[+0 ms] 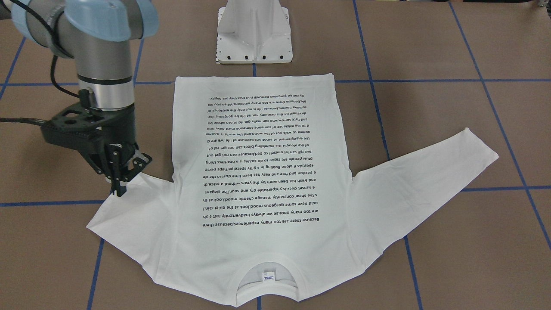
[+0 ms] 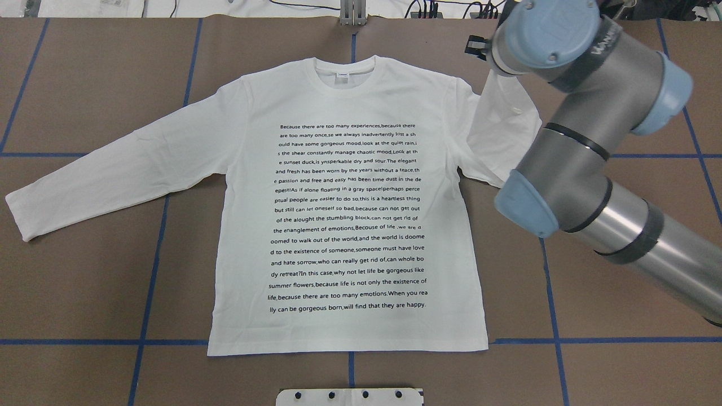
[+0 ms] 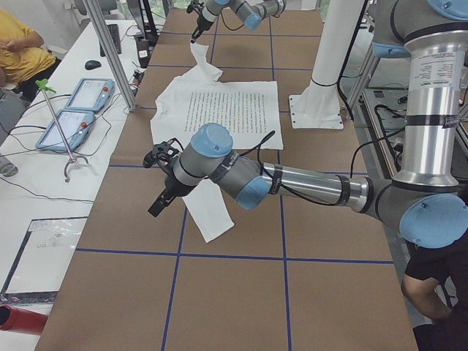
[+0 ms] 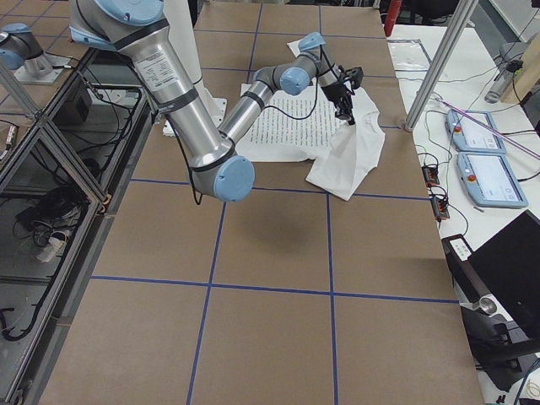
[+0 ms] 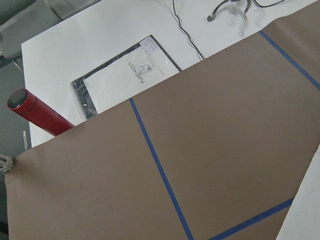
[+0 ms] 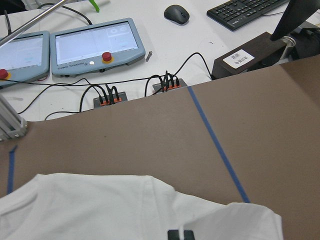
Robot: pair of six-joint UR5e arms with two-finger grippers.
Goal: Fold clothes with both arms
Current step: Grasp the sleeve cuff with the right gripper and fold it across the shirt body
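Note:
Next, my right gripper lets go of the sleeve end at the printed text's edge [image 1: 323, 191] that faces the flat, stretched-out sleeve.
The white long-sleeved shirt [image 2: 350, 214] lies flat, printed text up, neck [image 1: 267, 280] toward the operators' side. My right gripper [image 1: 120, 189] is shut on the right sleeve [image 2: 502, 129] and holds it up off the table, so the cloth drapes below the gripper [image 4: 346, 114]. In the overhead view the arm's joint hides that gripper. The left sleeve [image 2: 101, 169] lies stretched out flat. My left gripper [image 3: 162, 201] hangs above the table near that sleeve's end, seen only in the exterior left view, so I cannot tell whether it is open or shut.
A white metal stand base [image 1: 254, 34] sits just past the shirt's hem. Blue tape lines cross the brown table cover. Two teach pendants [image 6: 95, 47] and cables lie beyond the table edge nearest the shirt's neck, a red tube [image 5: 37, 112] beyond the same edge. A person [image 3: 18, 47] sits beside the table.

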